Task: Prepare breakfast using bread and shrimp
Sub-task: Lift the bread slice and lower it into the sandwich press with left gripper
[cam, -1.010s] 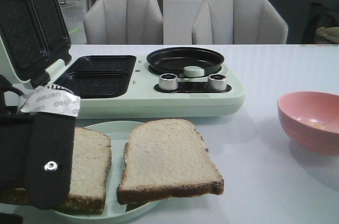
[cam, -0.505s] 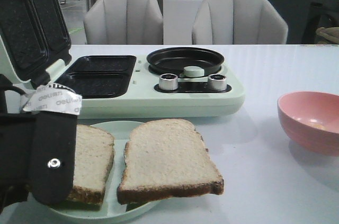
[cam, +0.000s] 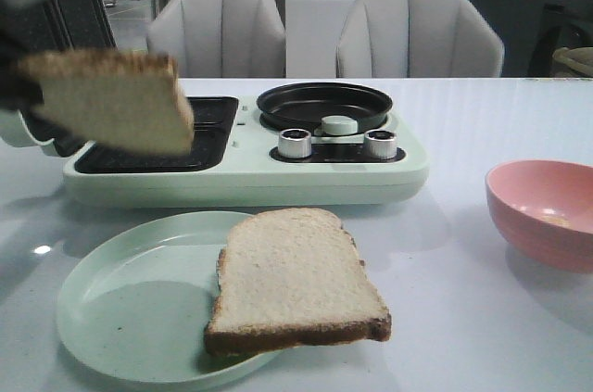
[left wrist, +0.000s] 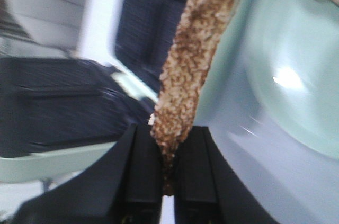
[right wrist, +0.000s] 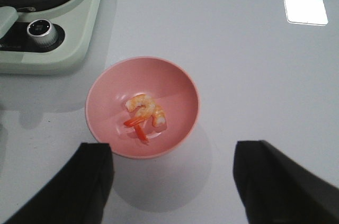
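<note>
The robot's left gripper should release the bread slice, which hangs tilted in front of the tray now, on the back part of the black grill tray (cam: 192, 103) (left wrist: 135, 8), next to the pan.
One bread slice (cam: 111, 100) hangs tilted in the air in front of the left end of the breakfast maker's open black grill tray (cam: 176, 132). My left gripper (left wrist: 168, 135) is shut on its brown crust edge (left wrist: 196, 49). The other bread slice (cam: 292, 281) lies flat on the right side of the pale green plate (cam: 120, 299), overhanging its rim. The shrimp (right wrist: 145, 112), orange-pink and curled, lies in the pink bowl (right wrist: 106, 83). Above the bowl's near side my right gripper (right wrist: 174, 152) stands open, with nothing between its fingers (right wrist: 95, 166).
The pale green breakfast maker (cam: 278, 174) stands behind the plate, its lid (cam: 56, 3) raised at the left, a round black pan (cam: 324, 105) and two knobs (cam: 295, 144) on its right half. The pink bowl (cam: 547, 211) sits at the right. Two chairs stand beyond the table.
My left gripper has lifted the left bread slice off the plate, up and toward the grill tray. The plate's left half is now bare. The other slice has not moved.
</note>
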Motion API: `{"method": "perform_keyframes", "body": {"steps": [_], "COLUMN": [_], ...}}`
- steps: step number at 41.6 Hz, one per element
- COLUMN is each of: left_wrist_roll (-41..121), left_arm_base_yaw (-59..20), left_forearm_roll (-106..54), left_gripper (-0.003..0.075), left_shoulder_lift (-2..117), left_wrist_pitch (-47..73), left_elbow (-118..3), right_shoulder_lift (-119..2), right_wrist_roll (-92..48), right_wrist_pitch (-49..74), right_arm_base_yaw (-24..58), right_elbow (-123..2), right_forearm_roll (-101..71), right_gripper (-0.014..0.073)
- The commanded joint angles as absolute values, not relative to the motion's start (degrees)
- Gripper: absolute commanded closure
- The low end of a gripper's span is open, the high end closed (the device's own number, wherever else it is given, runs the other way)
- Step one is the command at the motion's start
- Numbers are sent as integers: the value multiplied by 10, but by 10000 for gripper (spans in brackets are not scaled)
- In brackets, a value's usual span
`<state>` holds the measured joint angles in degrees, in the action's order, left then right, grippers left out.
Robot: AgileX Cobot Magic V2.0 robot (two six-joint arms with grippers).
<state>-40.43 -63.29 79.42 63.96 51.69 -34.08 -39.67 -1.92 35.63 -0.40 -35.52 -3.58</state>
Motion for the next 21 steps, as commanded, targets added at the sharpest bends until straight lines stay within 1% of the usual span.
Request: {"method": "perform_keyframes", "body": {"steps": [1,7,11,12,21], "left_wrist_roll": [-412,-412,-412,-412,-412], "left_arm_base_yaw": [-633,-593,-537,-455,-364], "left_forearm_roll": [904,939,950,961,966], "left_gripper": [621,621,621,621,621], "left_shoulder_lift": [616,640,676,748,877], "left_wrist_pitch": [538,483,432,364,303], "left_elbow": [-379,-413,-444,-498,-607], "right_shoulder_lift": [-399,-399,-399,-399,-399], "right_wrist_roll": [-19,-19,-19,-19,-19], "right_wrist_pitch": [320,320,320,320,320], "right_arm_base_yaw": [-4,-4,-4,-4,-4], "right_elbow": [-375,-375,-375,-375,-375], "right_forearm_roll": [-33,-33,-33,-33,-33], "right_gripper": [15,15,15,15,15]}}
